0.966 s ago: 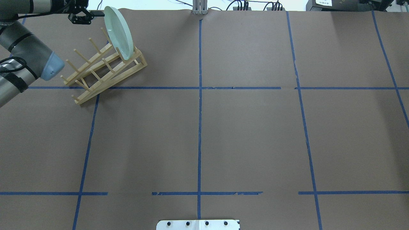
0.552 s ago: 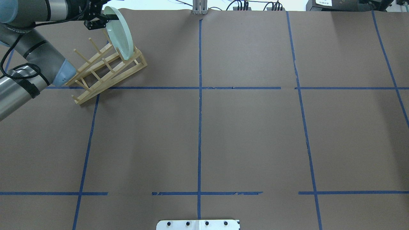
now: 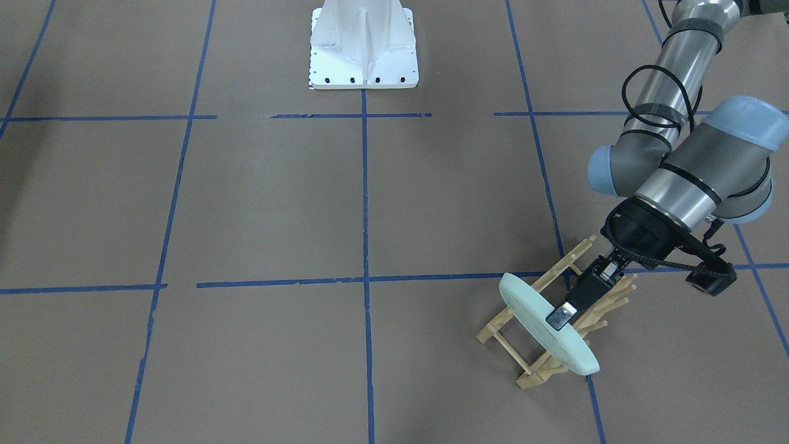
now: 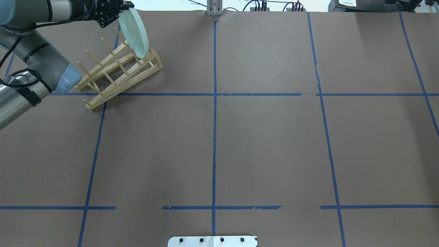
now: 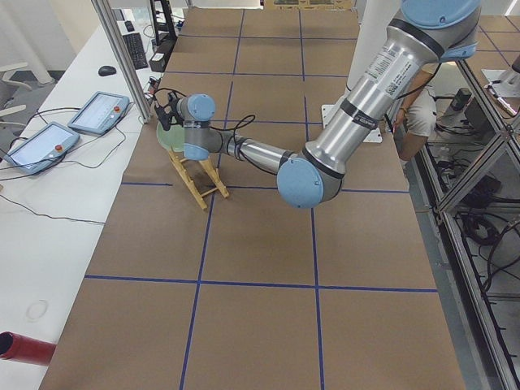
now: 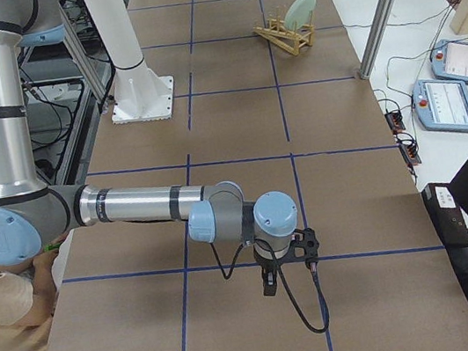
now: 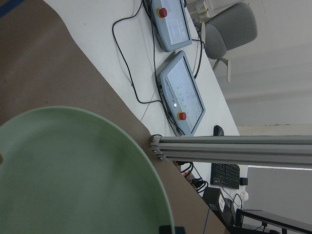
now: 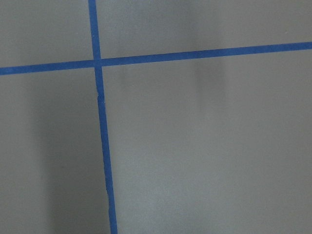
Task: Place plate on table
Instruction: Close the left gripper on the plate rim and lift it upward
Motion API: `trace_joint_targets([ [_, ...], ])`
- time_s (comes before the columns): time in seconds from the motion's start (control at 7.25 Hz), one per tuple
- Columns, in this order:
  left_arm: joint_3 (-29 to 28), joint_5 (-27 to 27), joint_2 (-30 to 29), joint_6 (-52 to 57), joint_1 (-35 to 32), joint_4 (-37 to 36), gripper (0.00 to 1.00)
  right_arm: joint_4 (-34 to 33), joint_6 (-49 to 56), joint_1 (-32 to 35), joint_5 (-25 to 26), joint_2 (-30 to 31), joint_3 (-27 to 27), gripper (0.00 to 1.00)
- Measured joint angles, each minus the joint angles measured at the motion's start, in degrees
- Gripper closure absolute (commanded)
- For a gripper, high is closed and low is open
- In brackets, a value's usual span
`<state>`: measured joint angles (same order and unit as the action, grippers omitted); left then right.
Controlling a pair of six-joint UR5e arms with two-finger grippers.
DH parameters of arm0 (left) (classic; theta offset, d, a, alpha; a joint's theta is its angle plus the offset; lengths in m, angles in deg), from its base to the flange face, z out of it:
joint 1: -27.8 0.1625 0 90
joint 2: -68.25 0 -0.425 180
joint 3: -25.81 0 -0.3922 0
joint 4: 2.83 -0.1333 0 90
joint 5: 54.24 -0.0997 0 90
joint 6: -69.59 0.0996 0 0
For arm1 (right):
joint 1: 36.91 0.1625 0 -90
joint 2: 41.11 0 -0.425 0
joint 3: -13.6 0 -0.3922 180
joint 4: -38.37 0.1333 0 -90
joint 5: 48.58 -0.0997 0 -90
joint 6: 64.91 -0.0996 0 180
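I should use my left gripper to lay the plate down flat in the spot between the white pedestal base and the wooden peg rack (image 3: 452,169). The plate still stands in the rack's far slot.
The pale mint-green plate (image 4: 136,31) stands on edge in the far slot of the light wooden peg rack (image 4: 120,73), at the far left of the brown table (image 4: 267,144). My left gripper (image 4: 125,5) is at the plate's top rim, its fingers closed across the rim. In the front-facing view one black finger (image 3: 558,316) lies on the plate (image 3: 524,305). The plate fills the lower left of the left wrist view (image 7: 73,170). My right gripper (image 6: 270,287) hangs low over the near table, its fingers wide open.
The white pedestal base (image 3: 363,43) stands at the robot's side of the table. An aluminium post (image 4: 214,7) and cables stand at the far edge. Two teach pendants (image 7: 183,92) lie on the white bench beyond the table.
My left gripper has moved right onto the plate's top rim. The plate has tipped and shifted right, and the rack has slid a little to the right with it.
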<state>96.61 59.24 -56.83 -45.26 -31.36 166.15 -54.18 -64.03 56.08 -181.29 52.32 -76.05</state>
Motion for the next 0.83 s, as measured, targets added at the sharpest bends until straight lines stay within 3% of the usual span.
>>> trace_joint_targets([
  [0.41,11.1,0.4,1.1,-0.4,-0.8,-9.7,1.0,0.0,0.0,0.0,0.0,0.0,0.0,0.0],
  [0.83,25.0,0.1,0.2,0.1,3.4,-35.4,1.0,0.0,0.0,0.0,0.0,0.0,0.0,0.0],
])
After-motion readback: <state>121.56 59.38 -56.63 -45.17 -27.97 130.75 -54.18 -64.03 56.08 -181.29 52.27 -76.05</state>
